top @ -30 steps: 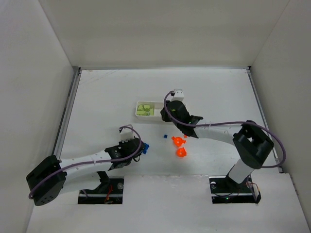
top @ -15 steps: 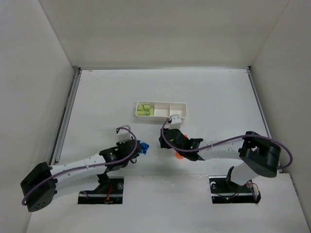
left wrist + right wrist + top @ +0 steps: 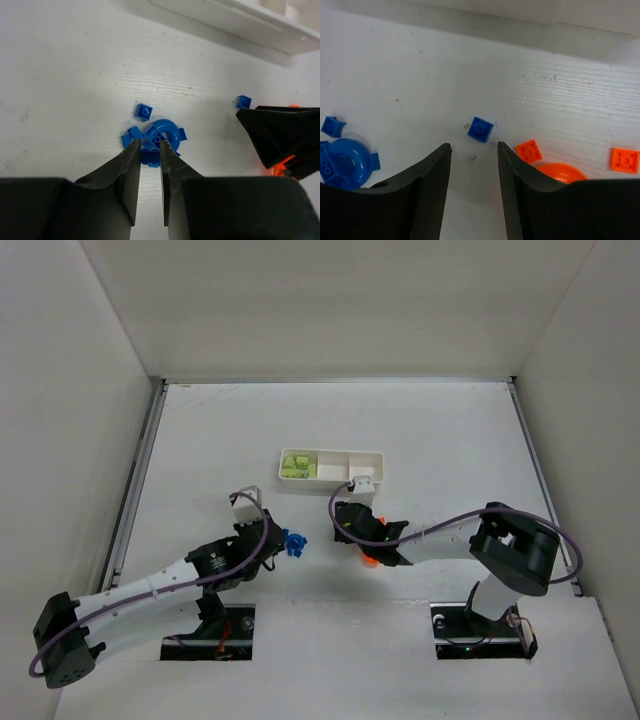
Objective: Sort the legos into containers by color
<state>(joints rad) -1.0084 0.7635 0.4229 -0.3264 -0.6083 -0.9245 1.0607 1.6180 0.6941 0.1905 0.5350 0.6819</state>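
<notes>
Next, I let go of the blue brick with my left gripper in the white tray's empty middle compartment (image 3: 332,472), next to the light green legos.
The white tray (image 3: 340,454) lies mid-table with light green legos (image 3: 298,466) in its left compartment. My left gripper (image 3: 279,544) is raised above a cluster of blue legos (image 3: 293,542). In the left wrist view its jaws (image 3: 148,145) stand narrow on a blue brick (image 3: 150,156) above the near edge of the cluster, whose curved blue piece (image 3: 167,129) lies just beyond. My right gripper (image 3: 343,524) is low and open. A small blue brick (image 3: 480,129) lies just ahead of its tips (image 3: 474,146). Orange legos (image 3: 528,150) lie to its right.
A loose blue square (image 3: 144,111) lies just beyond the cluster. An orange round piece (image 3: 369,560) sits by the right arm, with another orange plate (image 3: 624,160) further right. My right gripper's black fingers (image 3: 280,131) show close by in the left wrist view. The tray's near wall (image 3: 530,30) is just ahead.
My right gripper came back from the tray and dropped to the table by the small blue brick. My left gripper rose above the blue cluster.
</notes>
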